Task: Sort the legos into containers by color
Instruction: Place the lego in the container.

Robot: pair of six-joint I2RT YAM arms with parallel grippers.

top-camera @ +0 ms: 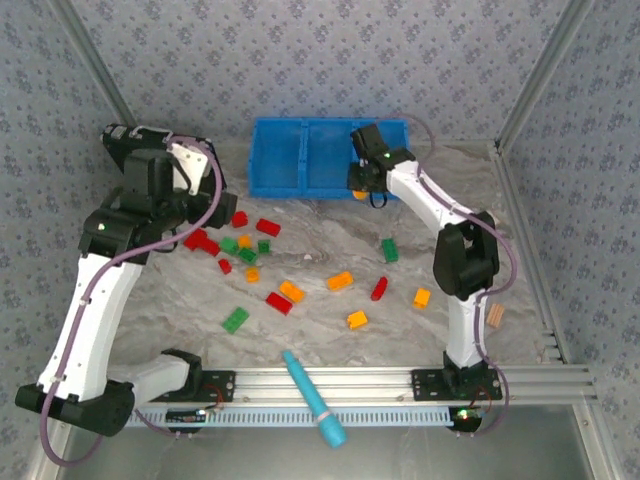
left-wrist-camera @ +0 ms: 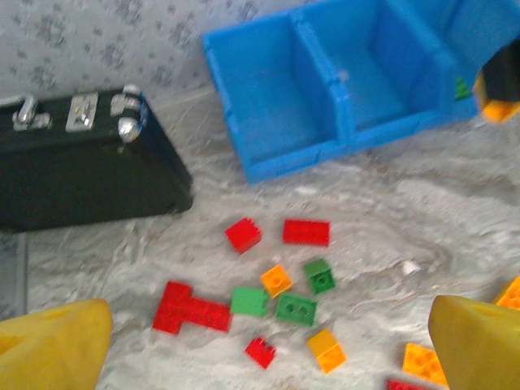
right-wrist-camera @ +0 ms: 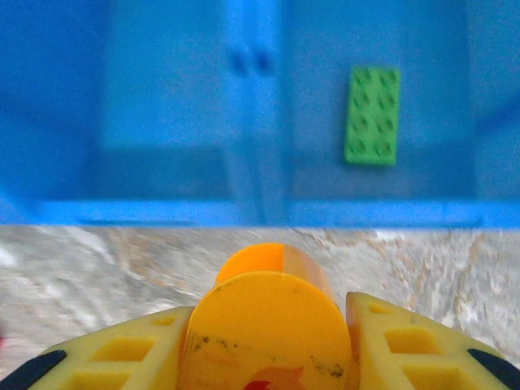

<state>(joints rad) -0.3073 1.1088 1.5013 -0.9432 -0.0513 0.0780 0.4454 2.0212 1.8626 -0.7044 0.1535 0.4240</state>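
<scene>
I will use my right gripper to set the rounded orange-yellow lego down in the empty middle compartment of the blue bin [top-camera: 330, 168] [right-wrist-camera: 160, 93].
The blue bin [top-camera: 300, 160] stands at the back of the table. Just in front of its right end, my right gripper [right-wrist-camera: 268, 341] is shut on a rounded orange-yellow lego [right-wrist-camera: 268, 317], held above the marble surface short of the bin's front wall [right-wrist-camera: 244, 213]. One green lego [right-wrist-camera: 372, 115] lies in the compartment right of the divider. My left gripper [left-wrist-camera: 268, 349] hangs open over a cluster of red [left-wrist-camera: 306, 231], green [left-wrist-camera: 296, 309] and orange [left-wrist-camera: 276, 279] legos, its yellow fingers [left-wrist-camera: 53, 345] wide apart with nothing between them. More legos [top-camera: 340, 281] are scattered mid-table.
A black case with silver latches [left-wrist-camera: 81, 171] sits left of the bin. A light-blue pen-like tool [top-camera: 314, 397] lies across the aluminium rail [top-camera: 380, 380] at the near edge. A small tan piece [top-camera: 494, 316] rests by the right arm's base.
</scene>
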